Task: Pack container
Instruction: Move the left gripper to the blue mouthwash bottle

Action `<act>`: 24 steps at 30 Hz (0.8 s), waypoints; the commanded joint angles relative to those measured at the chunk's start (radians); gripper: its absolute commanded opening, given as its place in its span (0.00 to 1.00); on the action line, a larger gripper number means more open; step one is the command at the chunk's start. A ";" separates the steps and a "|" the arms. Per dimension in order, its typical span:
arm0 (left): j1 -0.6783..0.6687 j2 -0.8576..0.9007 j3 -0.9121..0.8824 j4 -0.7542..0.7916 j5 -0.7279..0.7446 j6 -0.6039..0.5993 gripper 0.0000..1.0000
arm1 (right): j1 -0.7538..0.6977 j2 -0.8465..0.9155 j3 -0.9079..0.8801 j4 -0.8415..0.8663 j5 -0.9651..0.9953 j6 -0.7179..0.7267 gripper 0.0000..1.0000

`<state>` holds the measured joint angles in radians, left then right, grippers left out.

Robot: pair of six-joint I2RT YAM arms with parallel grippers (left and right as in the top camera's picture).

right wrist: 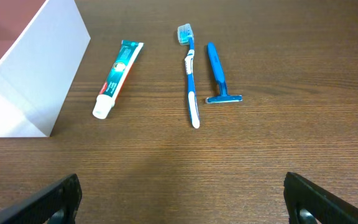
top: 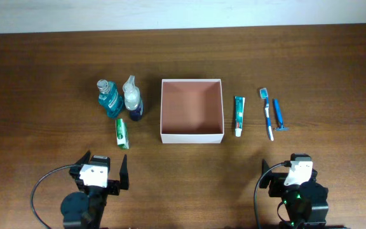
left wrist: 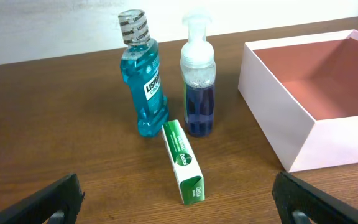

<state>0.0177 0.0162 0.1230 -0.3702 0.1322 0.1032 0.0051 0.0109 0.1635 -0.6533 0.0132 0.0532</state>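
Observation:
The robot's left gripper will next move to the blue mouthwash bottle next to the foam pump bottle and close on the mouthwash bottle's body [top: 109,98] [left wrist: 143,78] below its cap.
The container [top: 192,136], a square white box with a pinkish-brown inside, stands empty at mid table; it also shows in the left wrist view [left wrist: 303,134] and the right wrist view [right wrist: 36,81]. Left of it stand a blue mouthwash bottle [top: 109,100] [left wrist: 145,81] and a foam pump bottle [top: 132,98] [left wrist: 198,81], with a green-and-white box [top: 122,133] [left wrist: 183,160] lying in front. Right of it lie a toothpaste tube [top: 239,115] [right wrist: 118,78], a toothbrush [top: 267,114] [right wrist: 190,78] and a blue razor [top: 278,116] [right wrist: 217,73]. My left gripper [top: 101,173] [left wrist: 179,208] and right gripper [top: 291,173] [right wrist: 182,208] are open and empty near the front edge.
The dark wooden table [top: 43,76] runs to a pale wall at the back. Black cables loop beside each arm base at the front.

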 commanded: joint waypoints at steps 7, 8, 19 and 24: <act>-0.004 0.055 0.162 0.041 0.139 -0.066 1.00 | -0.008 -0.007 -0.007 0.000 -0.002 0.008 0.99; -0.004 0.075 0.188 0.029 0.120 -0.066 1.00 | -0.008 -0.007 -0.007 0.000 -0.002 0.008 0.99; -0.002 0.743 0.803 -0.229 -0.047 0.014 1.00 | -0.008 -0.007 -0.007 0.000 -0.002 0.008 0.99; -0.002 1.162 1.245 -0.516 -0.047 0.052 1.00 | -0.008 -0.007 -0.007 0.000 -0.002 0.008 0.99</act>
<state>0.0177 1.0122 1.1706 -0.7906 0.0963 0.1173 0.0048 0.0101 0.1635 -0.6533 0.0128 0.0525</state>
